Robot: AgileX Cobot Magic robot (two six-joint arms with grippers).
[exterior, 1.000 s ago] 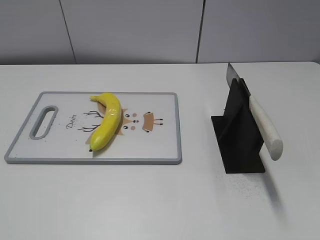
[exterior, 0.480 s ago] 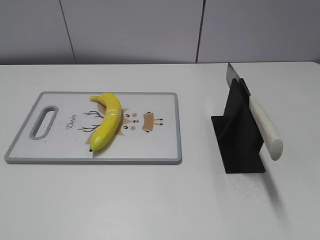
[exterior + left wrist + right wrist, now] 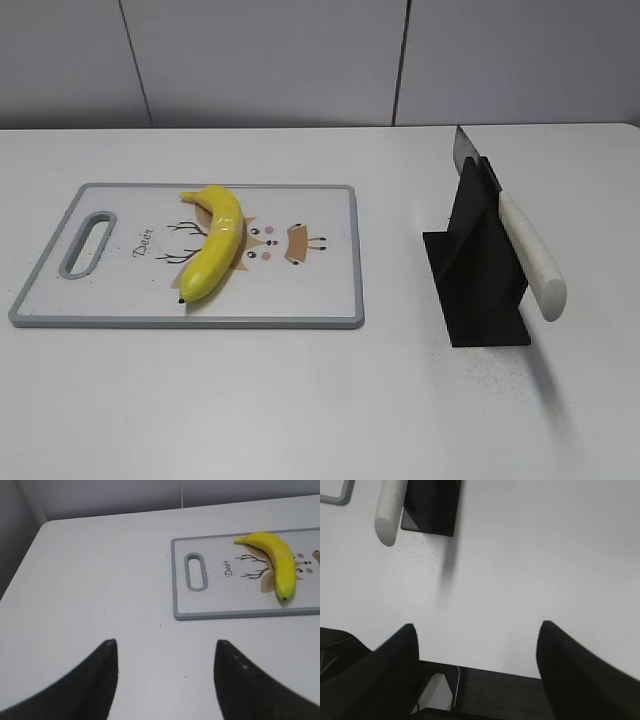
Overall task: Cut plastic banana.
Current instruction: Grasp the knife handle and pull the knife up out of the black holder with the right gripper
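Observation:
Next, I move my right gripper to the middle of the knife's white handle [image 3: 531, 255] [image 3: 393, 501] in the black stand and close it there.
The plastic banana [image 3: 213, 243] is glossy yellow and lies whole on the white cutting board [image 3: 320, 290]. It also shows in the left wrist view [image 3: 276, 562] on the board [image 3: 220, 600]. A knife with a white handle [image 3: 532, 255] leans in a black stand [image 3: 478, 270]; its handle end shows in the right wrist view [image 3: 388, 515]. My left gripper [image 3: 165, 647] is open and empty over bare table, left of the board. My right gripper [image 3: 477, 630] is open and empty near the table's front edge, apart from the knife. Neither gripper shows in the exterior view.
The board has a grey rim, a handle slot [image 3: 88, 243] at its left end and a deer drawing. The white table [image 3: 300, 400] ends at a grey wall behind. The dark table edge [image 3: 520, 695] shows under my right gripper.

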